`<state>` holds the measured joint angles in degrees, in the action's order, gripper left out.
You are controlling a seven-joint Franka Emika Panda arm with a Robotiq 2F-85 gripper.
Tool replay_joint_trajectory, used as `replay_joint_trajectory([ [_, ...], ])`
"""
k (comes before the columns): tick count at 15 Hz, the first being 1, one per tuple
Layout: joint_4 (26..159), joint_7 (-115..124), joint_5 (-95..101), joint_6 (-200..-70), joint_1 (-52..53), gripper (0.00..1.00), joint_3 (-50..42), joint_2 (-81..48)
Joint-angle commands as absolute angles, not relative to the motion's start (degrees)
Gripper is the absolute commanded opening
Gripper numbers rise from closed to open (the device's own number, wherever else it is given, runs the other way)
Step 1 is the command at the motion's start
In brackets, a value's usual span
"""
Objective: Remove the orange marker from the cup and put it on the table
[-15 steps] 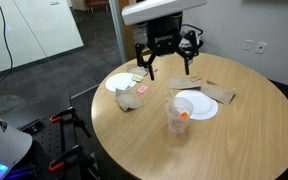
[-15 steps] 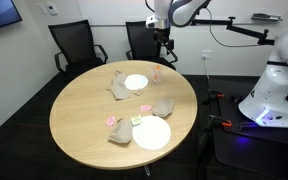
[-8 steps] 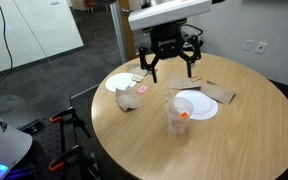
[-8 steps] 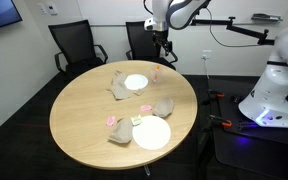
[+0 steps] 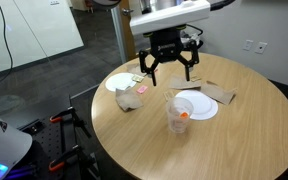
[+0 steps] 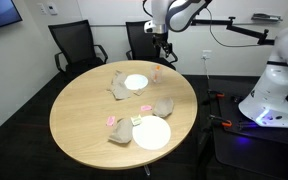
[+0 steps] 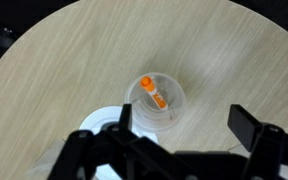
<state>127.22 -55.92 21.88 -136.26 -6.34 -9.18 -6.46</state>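
Observation:
My gripper is to move down next into the opening of the clear plastic cup, where it should close on the upper end [image 5: 183, 114] [image 7: 146, 82] of the orange marker.
The clear plastic cup [image 5: 176, 114] stands upright on the round wood-grain table [image 5: 214, 145], beside a white plate. The orange marker [image 5: 183, 115] leans inside it. In the wrist view the cup [image 7: 166, 112] is seen from above with the marker [image 7: 152, 94] in it, orange end up. My gripper [image 5: 169, 72] hangs above the table, behind and higher than the cup, with the jaws wide open and empty. In the wrist view the gripper [image 7: 184, 125] has its dark fingers [image 7: 248, 128] spread apart, with the cup nearer the left one. The cup [image 6: 157, 72] and gripper [image 6: 161, 44] also show small in the other exterior view.
A white paper plate [image 5: 198, 106] lies right beside the cup and another plate [image 5: 123, 82] lies farther back. Crumpled brown paper [image 5: 131, 98] and flat brown paper [image 5: 221, 94] lie on the table. Black chairs [image 6: 75, 47] stand behind the table. A white robot base [image 6: 274, 95] stands beside it.
My gripper has come down a little and shifted slightly toward the cup, still open. The cup and marker have not moved.

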Motion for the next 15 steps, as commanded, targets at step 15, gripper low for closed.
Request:
replay_joint_trajectory([
  [15,118.04,-57.32,27.36,-136.51,-7.42,0.47,-7.55,-19.47],
])
